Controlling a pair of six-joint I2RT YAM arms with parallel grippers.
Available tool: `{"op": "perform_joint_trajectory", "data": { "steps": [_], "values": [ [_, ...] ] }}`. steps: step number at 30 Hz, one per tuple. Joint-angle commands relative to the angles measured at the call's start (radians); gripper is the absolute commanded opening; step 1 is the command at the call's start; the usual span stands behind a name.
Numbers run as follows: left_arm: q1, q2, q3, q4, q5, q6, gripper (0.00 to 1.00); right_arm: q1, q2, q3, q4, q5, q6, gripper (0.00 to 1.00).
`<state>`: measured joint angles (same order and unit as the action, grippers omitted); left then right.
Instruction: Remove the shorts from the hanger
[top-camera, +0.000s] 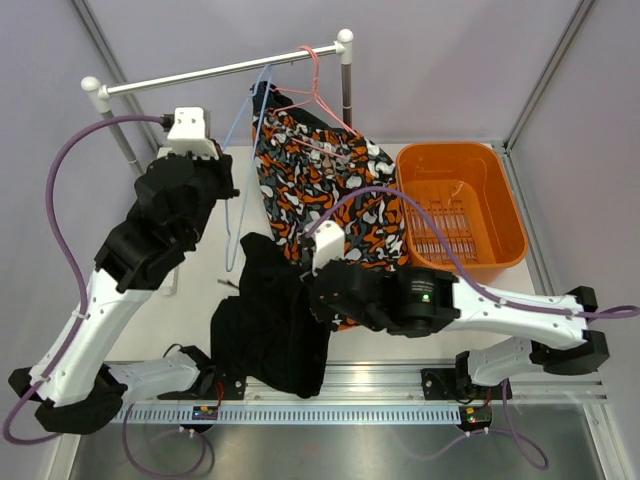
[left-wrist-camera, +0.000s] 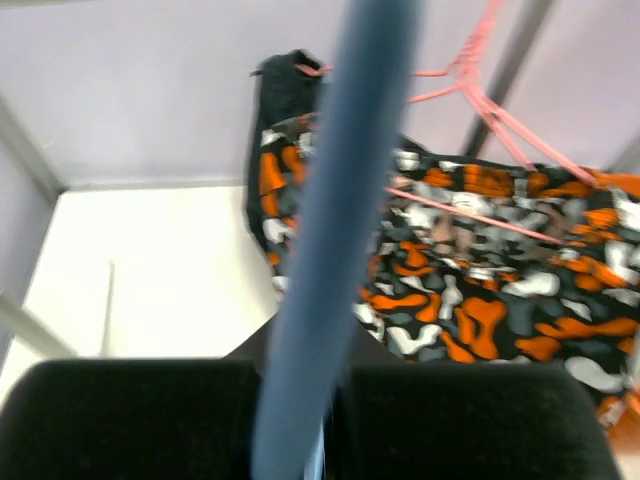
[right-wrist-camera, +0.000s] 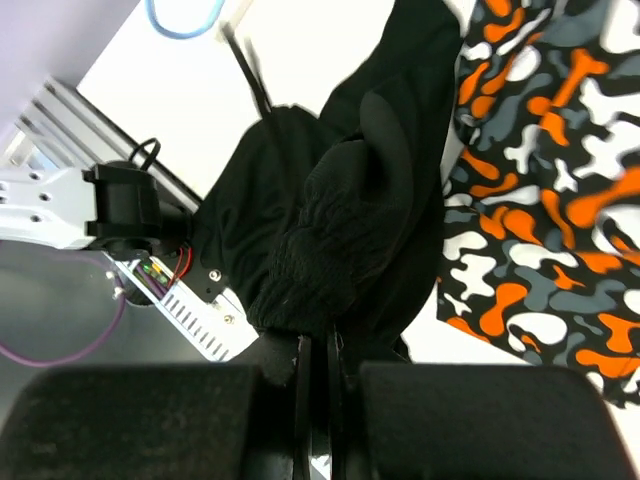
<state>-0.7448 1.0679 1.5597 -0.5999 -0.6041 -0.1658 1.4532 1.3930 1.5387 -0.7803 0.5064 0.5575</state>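
Note:
The robot's left gripper needs to release the blue hanger on the rail (top-camera: 177, 80) near the post farthest from the orange basket.
Camouflage shorts (top-camera: 310, 190) hang from a pink hanger (top-camera: 320, 100) on the rail and drape down to the table; they also show in the left wrist view (left-wrist-camera: 480, 260) and the right wrist view (right-wrist-camera: 540, 200). A black pair (top-camera: 265, 100) hangs behind them at the hanger's top (left-wrist-camera: 285, 90). Another black pair of shorts (top-camera: 268, 320) lies bunched at the table's front edge. My right gripper (top-camera: 308, 285) is shut on this black fabric (right-wrist-camera: 330, 210). My left gripper (top-camera: 228, 185) is shut on the bare blue hanger (left-wrist-camera: 330, 250), which is held in the air, off the rail.
The clothes rail (top-camera: 200, 75) spans the back of the table on two posts. An orange basket (top-camera: 460, 215) stands at the right. The aluminium base rail (top-camera: 380, 385) with the arm mounts runs along the near edge.

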Motion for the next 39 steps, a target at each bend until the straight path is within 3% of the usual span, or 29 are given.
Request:
{"op": "perform_joint_trajectory", "data": {
  "steps": [1, 7, 10, 21, 39],
  "values": [
    [0.198, 0.024, 0.063, -0.075, 0.187, -0.081, 0.0, 0.012, -0.155, 0.043, -0.008, 0.107, 0.028, 0.0],
    [0.525, 0.118, 0.06, -0.106, 0.68, -0.133, 0.0, 0.01, -0.277, 0.029, -0.053, 0.165, 0.032, 0.0],
    [0.591, 0.141, 0.048, -0.077, 0.812, -0.141, 0.0, 0.012, -0.319, 0.011, -0.057, 0.178, 0.032, 0.0],
    [0.67, 0.239, 0.146, -0.037, 0.934, -0.126, 0.0, 0.012, -0.43, -0.002, -0.125, 0.265, 0.024, 0.0],
    [0.687, 0.403, 0.359, -0.067, 0.796, -0.132, 0.0, 0.012, -0.489, -0.002, -0.123, 0.285, -0.036, 0.0]
  ]
}}
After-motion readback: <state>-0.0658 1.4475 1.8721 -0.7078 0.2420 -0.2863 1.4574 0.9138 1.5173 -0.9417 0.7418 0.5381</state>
